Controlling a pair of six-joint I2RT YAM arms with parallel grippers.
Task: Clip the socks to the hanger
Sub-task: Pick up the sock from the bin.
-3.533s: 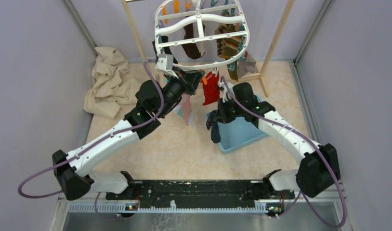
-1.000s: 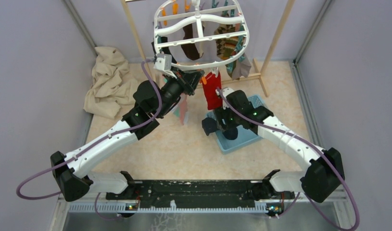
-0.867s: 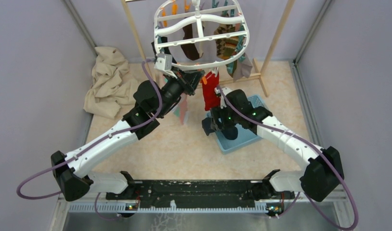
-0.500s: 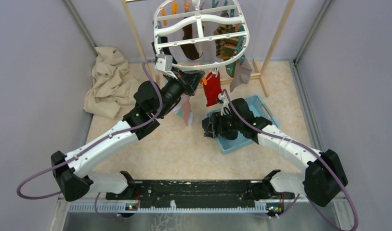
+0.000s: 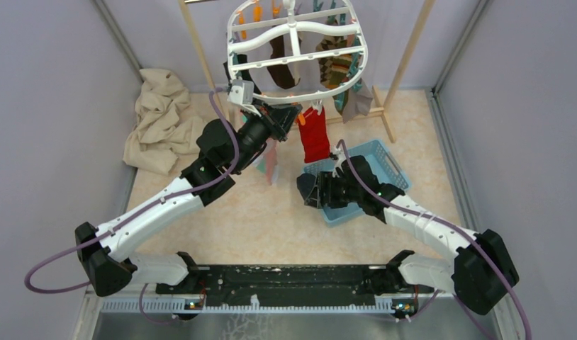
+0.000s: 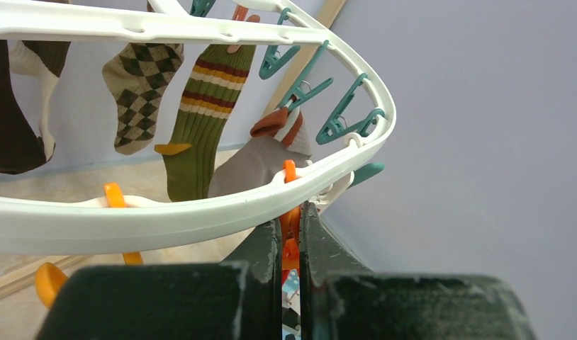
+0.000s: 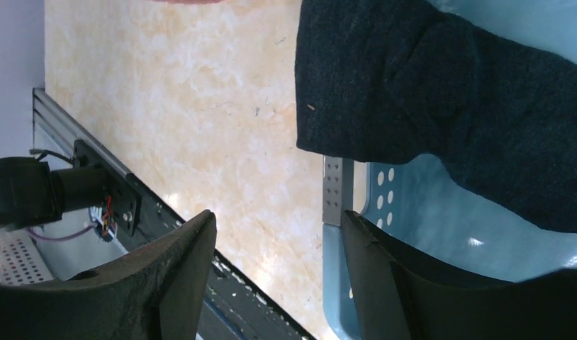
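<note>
The right gripper's finger is at the basket's corner, short of the dark sock, so the robot should swing around and pinch the sock's end over the basket's edge (image 7: 332, 106).
The white oval hanger (image 5: 297, 51) hangs at the back, with orange and teal pegs along its rim (image 6: 200, 207). The red sock (image 5: 315, 134) hangs from the near rim. My left gripper (image 6: 290, 221) is right beside it, shut on an orange peg (image 6: 290, 249) under that rim. The dark sock (image 7: 441, 99) lies draped over the edge of a blue basket (image 7: 441, 234). My right gripper (image 7: 278, 237) is open just short of that sock, one finger (image 7: 374, 255) at the basket's corner. Nothing is between its fingers.
Brown argyle (image 6: 140, 85) and green striped (image 6: 200, 113) socks hang from the hanger, and a pink-teal sock (image 5: 271, 161) hangs below the left gripper (image 5: 289, 113). A wooden rack (image 5: 411, 49) stands behind. A beige cloth (image 5: 161, 120) lies at the back left. The blue basket (image 5: 381, 159) sits right of centre.
My right arm has come away from the red sock and dropped toward the near corner of the basket, and its gripper has opened. The red sock stays hanging. The left arm has held still.
</note>
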